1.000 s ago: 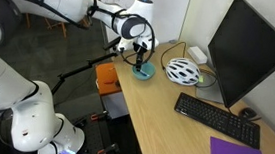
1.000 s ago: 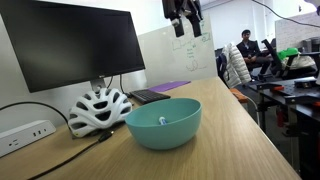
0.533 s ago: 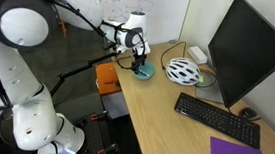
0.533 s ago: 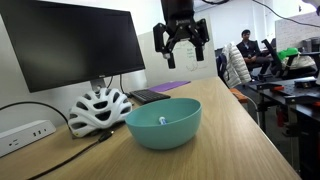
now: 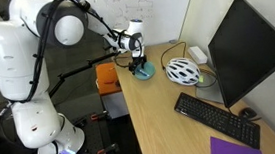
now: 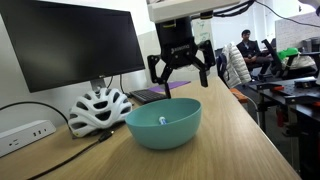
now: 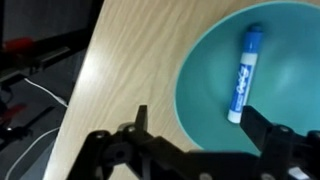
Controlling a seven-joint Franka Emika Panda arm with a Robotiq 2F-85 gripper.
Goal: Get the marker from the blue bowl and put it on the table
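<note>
The marker's blue cap should stay free as my gripper next goes down into the blue bowl and closes on the white body [image 5: 143, 70] [image 7: 241, 92] of the marker.
The blue bowl [image 6: 163, 122] stands on the pale-wood table [image 6: 235, 140] near its end; it also shows in an exterior view [image 5: 144, 71] and in the wrist view [image 7: 290, 60]. The marker [image 7: 243, 72], white body with blue cap and print, lies inside the bowl; only its tip [image 6: 162, 122] shows over the rim. My gripper [image 6: 179, 78] is open and empty, hanging just above the bowl's far rim; it also shows in an exterior view [image 5: 136, 55]. In the wrist view its fingers [image 7: 196, 128] straddle the bowl's edge.
A white-and-grey bicycle helmet [image 6: 98, 108] lies beside the bowl, with a power strip [image 6: 25, 133] and cables. A monitor [image 5: 243, 48], a keyboard [image 5: 216, 118] and a purple sheet [image 5: 234, 147] sit further along the table. An orange chair [image 5: 107, 78] stands off the table's end.
My gripper has come down from high above the table to just above the bowl, staying open. The arm has swung over. The bowl and marker have not moved.
</note>
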